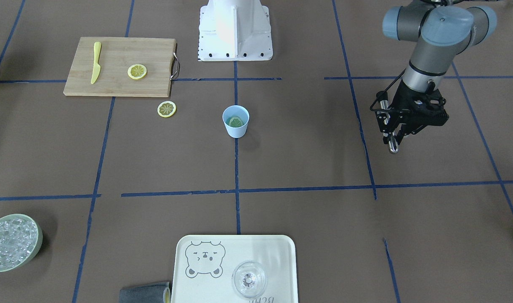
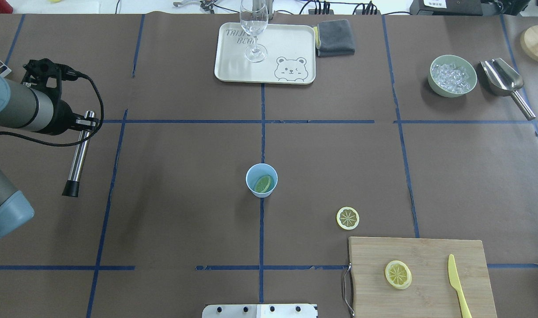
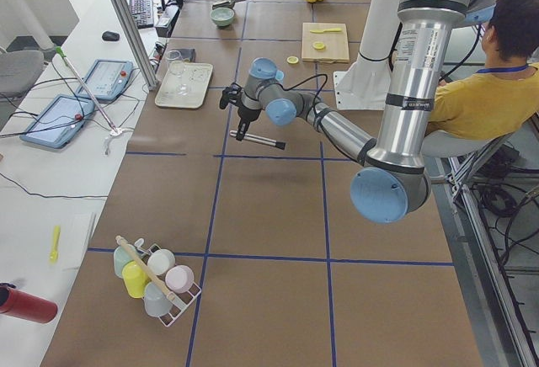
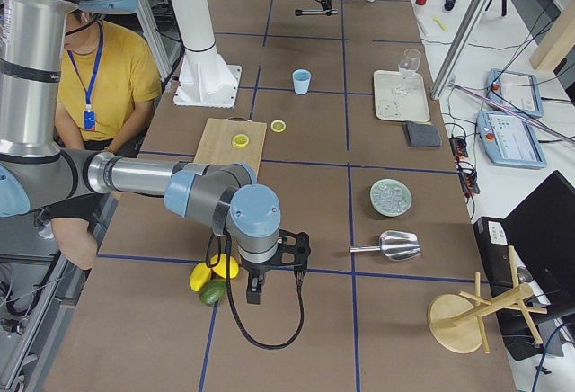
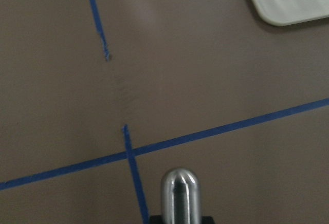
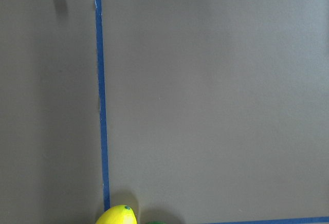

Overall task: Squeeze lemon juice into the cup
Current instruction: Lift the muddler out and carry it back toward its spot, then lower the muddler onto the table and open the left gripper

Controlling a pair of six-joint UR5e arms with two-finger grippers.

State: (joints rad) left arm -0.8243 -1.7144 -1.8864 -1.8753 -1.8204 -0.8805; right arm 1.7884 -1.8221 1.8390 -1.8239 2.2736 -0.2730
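Next, my left gripper releases the metal rod on the bare table (image 1: 389, 136) between the two long, slanted lines of blue tape.
The pale-blue cup (image 2: 252, 173) stands upright at the table's middle with one lemon slice (image 2: 263, 183) lying inside; the cup (image 1: 236, 130) and that slice (image 1: 235, 122) also show in the front view. A second lemon slice (image 2: 348, 217) lies flat on the table right of the cup. A third (image 2: 398, 274) lies on the cutting board. My left gripper (image 1: 401, 126) is far to the cup's left, shut on a metal rod with a black tip (image 2: 77, 159), held above the table. My right gripper (image 4: 254, 289) shows only in the right side view; it is empty, but I cannot tell whether it is open or closed.
A wooden cutting board (image 2: 427, 251) with a yellow knife (image 2: 457, 282) is at the near right. A tray (image 2: 233, 66) with a clear glass (image 2: 254, 26), a grey cloth (image 2: 336, 37), an ice bowl (image 2: 453, 76) and a scoop (image 2: 502, 77) stand at the back. Whole lemons (image 4: 216, 271) lie by the right gripper.
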